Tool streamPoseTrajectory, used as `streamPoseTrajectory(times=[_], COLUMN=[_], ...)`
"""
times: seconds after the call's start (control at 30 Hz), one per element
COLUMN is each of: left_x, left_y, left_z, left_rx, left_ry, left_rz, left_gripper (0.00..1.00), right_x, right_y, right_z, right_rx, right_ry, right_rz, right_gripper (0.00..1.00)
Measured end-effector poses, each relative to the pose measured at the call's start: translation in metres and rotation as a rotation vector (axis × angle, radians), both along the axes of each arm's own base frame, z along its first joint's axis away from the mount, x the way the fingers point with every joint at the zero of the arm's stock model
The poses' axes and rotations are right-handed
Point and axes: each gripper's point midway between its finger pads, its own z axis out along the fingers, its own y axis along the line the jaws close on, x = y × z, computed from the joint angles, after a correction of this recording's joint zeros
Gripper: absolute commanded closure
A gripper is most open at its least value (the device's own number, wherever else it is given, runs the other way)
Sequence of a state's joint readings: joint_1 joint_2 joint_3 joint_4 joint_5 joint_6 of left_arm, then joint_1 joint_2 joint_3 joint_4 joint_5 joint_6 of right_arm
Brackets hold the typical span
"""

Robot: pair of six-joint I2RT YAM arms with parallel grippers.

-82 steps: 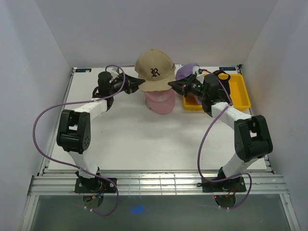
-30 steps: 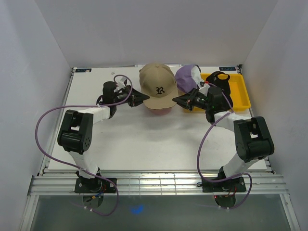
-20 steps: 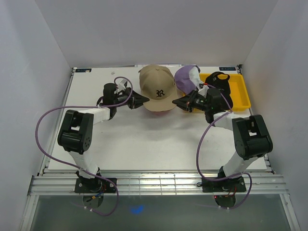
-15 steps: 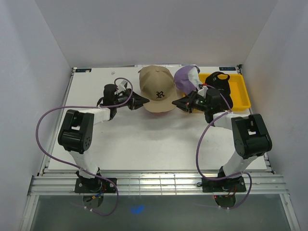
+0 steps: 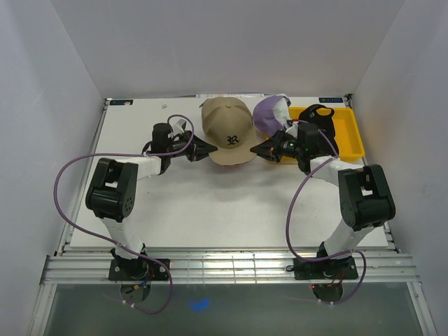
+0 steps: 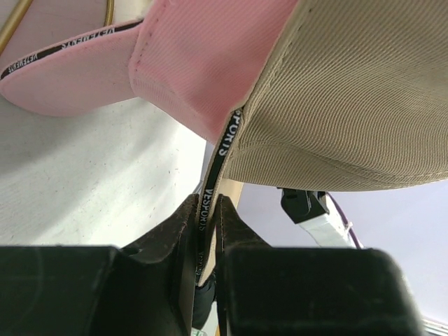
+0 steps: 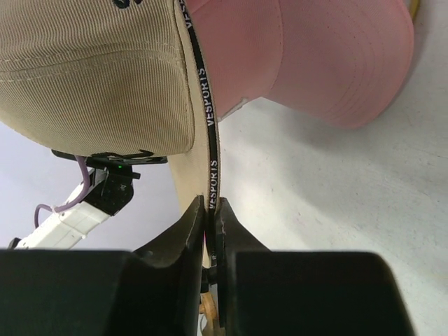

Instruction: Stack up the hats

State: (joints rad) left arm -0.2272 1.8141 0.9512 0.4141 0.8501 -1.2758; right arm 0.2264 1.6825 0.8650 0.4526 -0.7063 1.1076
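Next, my left gripper lets go of the tan cap on top of the pink cap point(image 5: 225, 131) point(image 6: 220, 52) on the gold wire stand.
A tan cap point(image 5: 227, 136) with a black letter logo sits over the pink cap point(image 5: 236, 164), which shows only as a sliver under its front. My left gripper point(image 5: 207, 148) is shut on the tan cap's left rim band point(image 6: 210, 199). My right gripper point(image 5: 253, 148) is shut on its right rim band point(image 7: 211, 189). In the wrist views the pink cap point(image 6: 196, 63) point(image 7: 308, 56) sticks out from under the tan cap point(image 6: 364, 105) point(image 7: 91, 77). A purple cap point(image 5: 268, 113) lies behind the right gripper. A black cap is in view at the back right.
A yellow tray point(image 5: 346, 133) lies at the back right, just behind the right wrist. Gold wire point(image 6: 17, 21) of a stand shows beside the pink cap's brim. White walls close in the table on three sides.
Both grippers have come down and toward me with the tan cap, from well above the pink cap to resting over it. The pink cap is now almost covered.
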Motion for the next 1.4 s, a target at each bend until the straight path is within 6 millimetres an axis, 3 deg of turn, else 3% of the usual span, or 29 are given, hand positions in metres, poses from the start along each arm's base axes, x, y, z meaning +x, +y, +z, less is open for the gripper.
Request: streamPoseTrajectory(times=[0.17, 0.23, 0.43, 0.67, 0.97, 1.2, 1.4], left_x=[0.004, 0.007, 0.015, 0.015, 0.015, 0.015, 0.016], left_y=[-0.001, -0.001, 0.015, 0.015, 0.015, 0.015, 0.015], left_z=[0.002, 0.004, 0.003, 0.004, 0.003, -0.002, -0.012], left_rx=[0.006, 0.009, 0.022, 0.027, 0.030, 0.033, 0.035], left_ry=[-0.004, -0.006, -0.015, -0.015, -0.010, -0.004, 0.008], left_rz=[-0.004, -0.003, 0.020, 0.016, 0.015, 0.014, 0.014], left_gripper=[1.00, 1.00, 1.00, 1.00, 1.00, 1.00, 1.00], right_x=[0.006, 0.013, 0.046, 0.052, 0.080, 0.094, 0.093], right_y=[-0.002, -0.006, -0.047, -0.055, -0.076, -0.107, -0.112], right_z=[-0.001, -0.006, -0.015, -0.017, 0.007, 0.003, -0.005], right_rx=[-0.052, -0.098, -0.210, -0.274, -0.362, -0.431, -0.489], right_ry=[0.007, 0.006, -0.007, -0.011, -0.066, -0.041, -0.038], right_rz=[-0.006, -0.028, -0.184, -0.211, -0.281, -0.332, -0.321], right_gripper=[0.72, 0.60, 0.45, 0.41, 0.41, 0.41, 0.40])
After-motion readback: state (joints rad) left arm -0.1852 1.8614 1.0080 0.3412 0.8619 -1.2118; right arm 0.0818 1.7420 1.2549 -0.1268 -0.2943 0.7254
